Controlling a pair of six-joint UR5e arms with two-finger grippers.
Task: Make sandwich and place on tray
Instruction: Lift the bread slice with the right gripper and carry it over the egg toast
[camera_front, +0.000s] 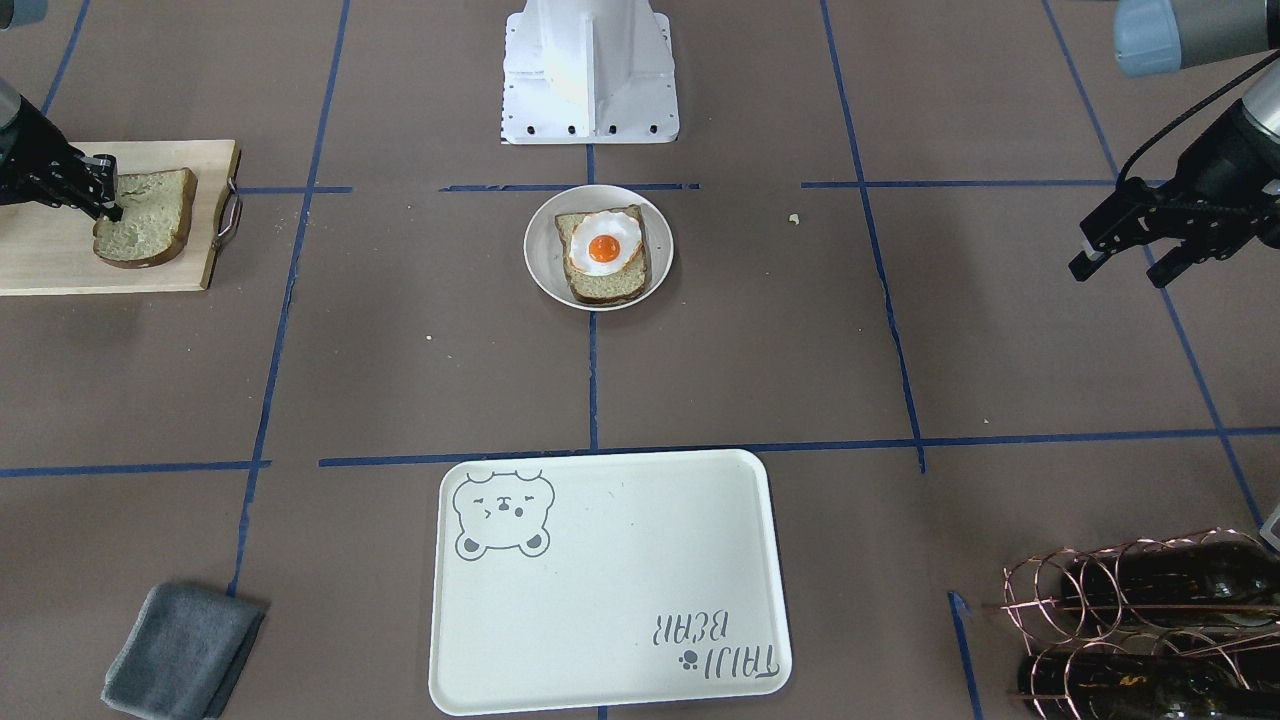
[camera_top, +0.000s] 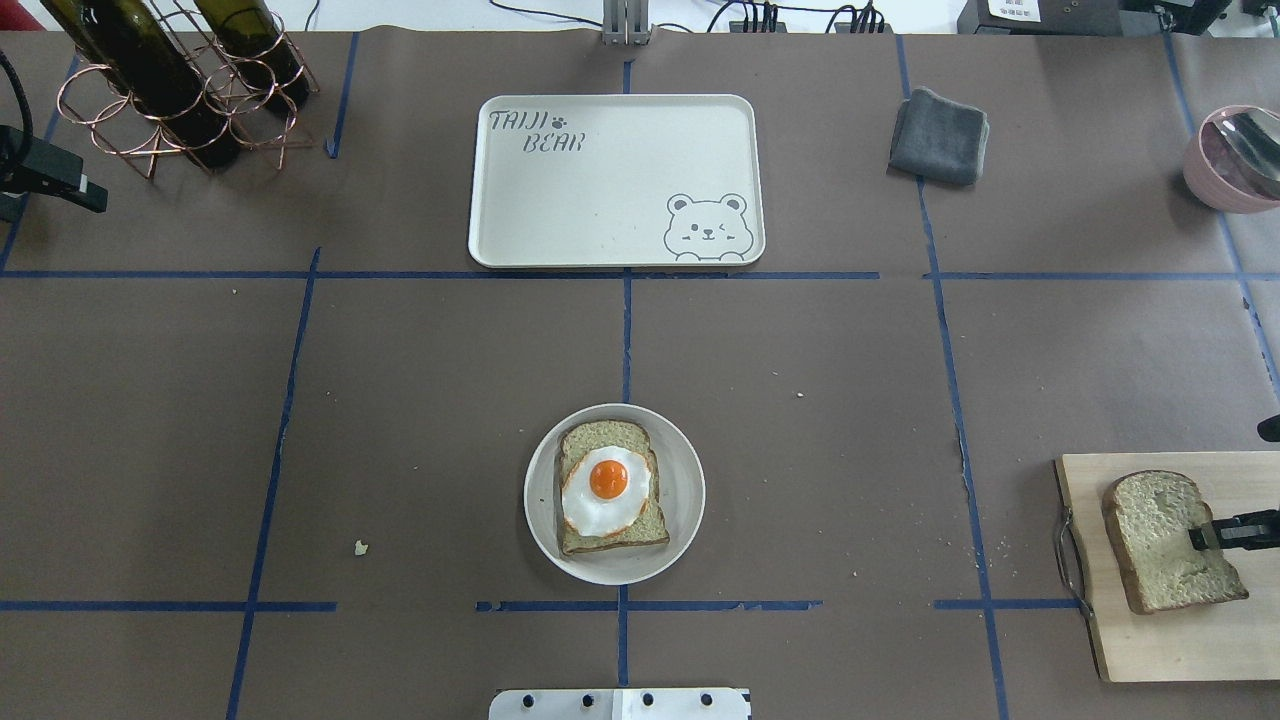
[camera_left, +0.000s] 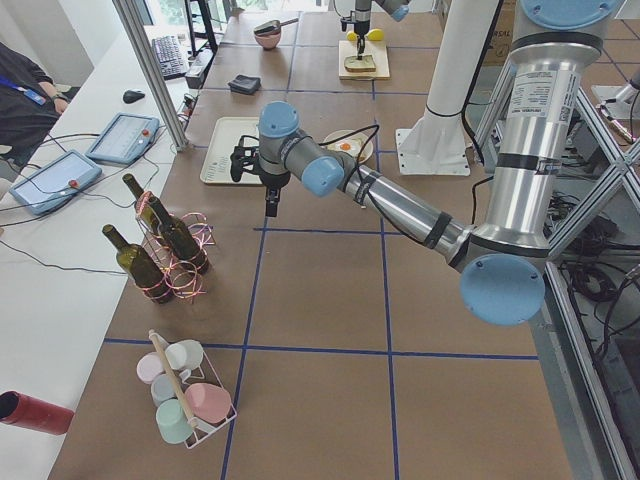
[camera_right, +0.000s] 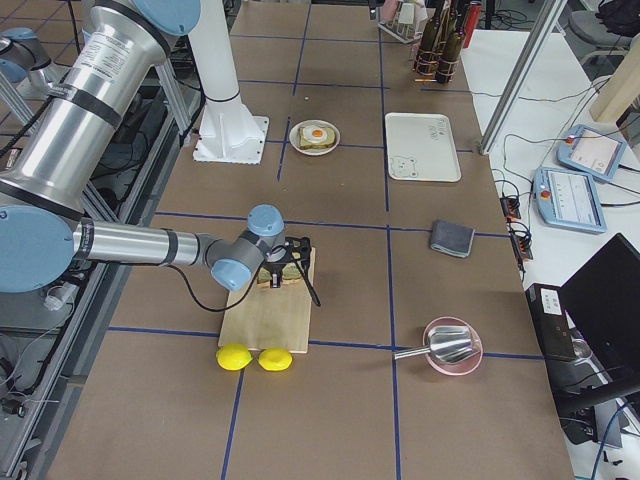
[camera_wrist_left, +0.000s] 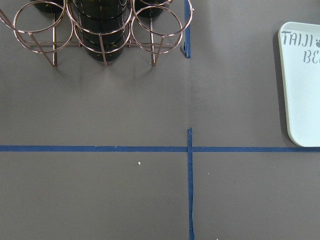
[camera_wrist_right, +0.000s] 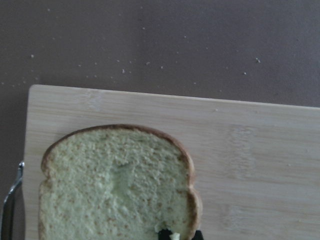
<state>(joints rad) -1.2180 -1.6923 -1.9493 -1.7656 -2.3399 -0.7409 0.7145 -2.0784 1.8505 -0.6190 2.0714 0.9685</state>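
Next, my right gripper releases the second bread slice on top of the fried egg (camera_front: 606, 248) in the white plate. That slice still lies on the wooden board.
One bread slice (camera_front: 603, 287) lies in a small round white plate (camera_front: 540, 270) at the table's middle, with a fried egg (camera_front: 603, 247) on top. A second bread slice (camera_top: 1160, 540) lies on a wooden board (camera_top: 1170, 640) at my right. My right gripper (camera_top: 1200, 537) is shut on this slice's edge; the slice also shows in the right wrist view (camera_wrist_right: 110, 190). My left gripper (camera_front: 1117, 272) is open and empty, hovering above bare table at my left. The cream tray (camera_top: 600, 200) with the bear drawing lies empty at the far middle.
A copper wire rack with dark bottles (camera_top: 170, 90) stands at the far left. A folded grey cloth (camera_top: 940, 135) lies right of the tray. A pink bowl (camera_top: 1230, 160) sits at the far right. Two lemons (camera_right: 255, 358) lie beside the board.
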